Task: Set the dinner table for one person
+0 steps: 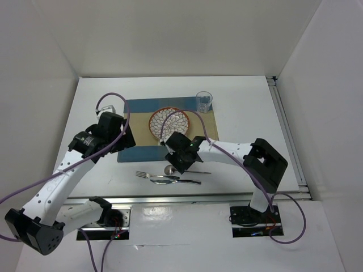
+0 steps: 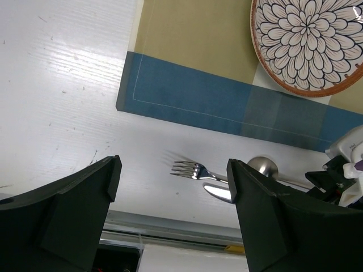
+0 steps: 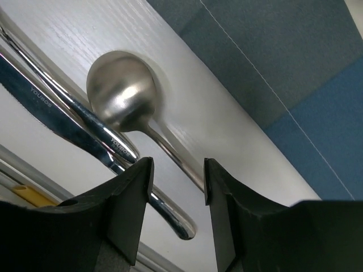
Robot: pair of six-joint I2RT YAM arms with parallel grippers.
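The spoon's handle lies at a slant between my right gripper's fingers, close to the knife's handle, so I need to pick up the spoon alone (image 3: pixel 174 157), in line with the fingers.
The white dinner table (image 1: pixel 244 113) holds a blue-and-tan placemat (image 1: pixel 136 148) with a flower-patterned plate (image 1: pixel 169 122) and a clear glass (image 1: pixel 204 101) on it. In front of the mat lie a fork (image 1: pixel 146 174), a knife (image 1: pixel 184 182) and a spoon (image 1: pixel 169 169). My right gripper (image 1: pixel 180 158) is open and low, its fingers either side of the spoon's handle (image 3: pixel 170 153); the spoon's bowl (image 3: pixel 122 93) lies just ahead. My left gripper (image 1: pixel 112 131) is open and empty, above the mat's near left corner (image 2: pixel 127 105), with the fork (image 2: pixel 195 170) seen between its fingers.
The knife (image 3: pixel 39 102) and the fork's handle (image 3: pixel 110 141) lie close beside the spoon. An aluminium rail (image 1: pixel 187 197) runs along the table's near edge and another along its right edge (image 1: pixel 289 136). White walls stand on three sides.
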